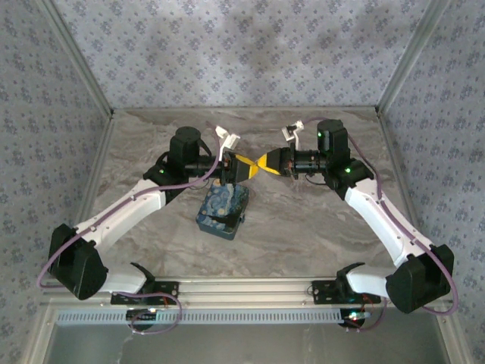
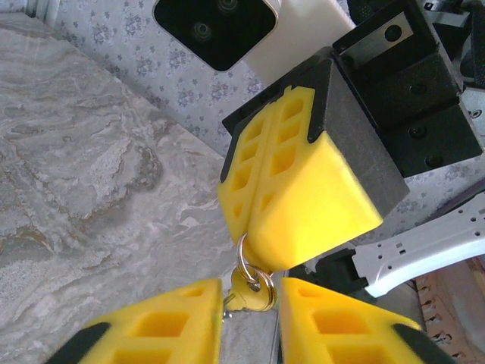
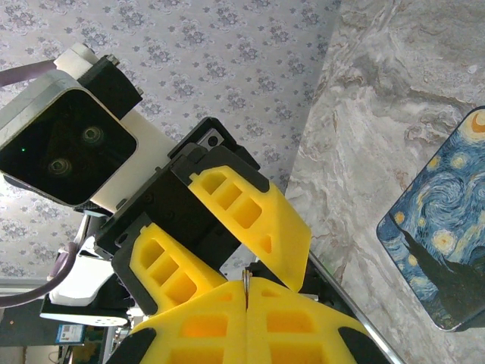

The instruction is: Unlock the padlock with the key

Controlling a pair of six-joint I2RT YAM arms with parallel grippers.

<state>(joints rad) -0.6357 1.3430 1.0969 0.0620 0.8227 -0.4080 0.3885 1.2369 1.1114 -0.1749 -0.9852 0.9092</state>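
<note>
The key hangs loose from the ring in my right gripper. My left gripper should close on the key's yellow head [image 2: 245,291] before my right gripper opens.
Both grippers meet tip to tip above the middle of the table. My right gripper [image 1: 263,163] is shut on a metal key ring [image 2: 245,260], of which a thin edge pokes out between its yellow fingertips [image 3: 227,297]. A yellow-headed key [image 2: 253,294] hangs from that ring. My left gripper [image 2: 250,305] stands open around the key. The key's blade touches the left finger [image 2: 155,326], and a narrow gap separates the ring from the other finger [image 2: 341,322]. In the top view the left gripper [image 1: 242,168] faces the right one. The padlock is out of view.
A tin box [image 1: 222,209] with a blue and yellow swirl painting lies on the marble table [image 1: 303,220] just below the grippers; its corner shows in the right wrist view [image 3: 443,250]. Patterned walls [image 1: 242,45] close in three sides.
</note>
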